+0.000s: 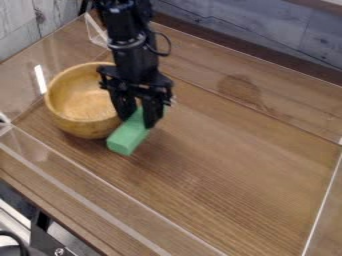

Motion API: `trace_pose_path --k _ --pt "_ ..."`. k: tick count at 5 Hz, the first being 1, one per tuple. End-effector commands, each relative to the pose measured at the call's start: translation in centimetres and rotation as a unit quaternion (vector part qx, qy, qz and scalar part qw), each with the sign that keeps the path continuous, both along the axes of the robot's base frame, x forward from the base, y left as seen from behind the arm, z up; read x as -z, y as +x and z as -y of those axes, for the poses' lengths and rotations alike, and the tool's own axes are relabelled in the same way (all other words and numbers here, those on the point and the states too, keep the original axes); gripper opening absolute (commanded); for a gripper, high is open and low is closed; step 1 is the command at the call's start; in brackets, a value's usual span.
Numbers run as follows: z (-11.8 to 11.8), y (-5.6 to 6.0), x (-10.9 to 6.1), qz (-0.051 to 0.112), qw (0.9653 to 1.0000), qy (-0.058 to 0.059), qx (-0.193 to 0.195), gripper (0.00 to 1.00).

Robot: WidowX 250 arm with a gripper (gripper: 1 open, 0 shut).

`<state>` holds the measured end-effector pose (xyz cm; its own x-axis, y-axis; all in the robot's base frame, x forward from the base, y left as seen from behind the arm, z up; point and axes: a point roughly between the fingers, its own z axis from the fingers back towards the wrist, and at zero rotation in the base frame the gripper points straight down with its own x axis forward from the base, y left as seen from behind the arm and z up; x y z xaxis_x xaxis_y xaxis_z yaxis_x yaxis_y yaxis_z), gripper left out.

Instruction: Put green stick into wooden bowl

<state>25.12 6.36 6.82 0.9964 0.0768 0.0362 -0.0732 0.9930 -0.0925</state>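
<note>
The tilted green stick is pinched by its upper end in my gripper, so I need to put it down and grip nearer its middle (pixel 128 136) before I lift it over the bowl.
The green stick (pixel 127 137) is a bright green block, tilted, its upper end pinched between the black fingers of my gripper (pixel 138 119), which points straight down and is shut on it. Its lower end looks to hang just above the table. The wooden bowl (pixel 76 100) is round and light tan with a deep empty hollow; it sits just left of the gripper, and the stick lies by its right rim, outside the hollow.
A clear acrylic wall (pixel 160 205) borders the wooden table along the front and left side. A grey plank wall (pixel 267 25) stands at the back. Bare tabletop (pixel 247 140) stretches right of the gripper.
</note>
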Motion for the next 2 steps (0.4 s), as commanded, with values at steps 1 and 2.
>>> trace_pose_path --k 1,2 --pt "-2.4 1.0 -1.5 0.034 0.9993 0.019 0.002 0.0" --pt "-1.1 0.8 -0.9 0.035 0.9992 0.018 0.01 0.0"
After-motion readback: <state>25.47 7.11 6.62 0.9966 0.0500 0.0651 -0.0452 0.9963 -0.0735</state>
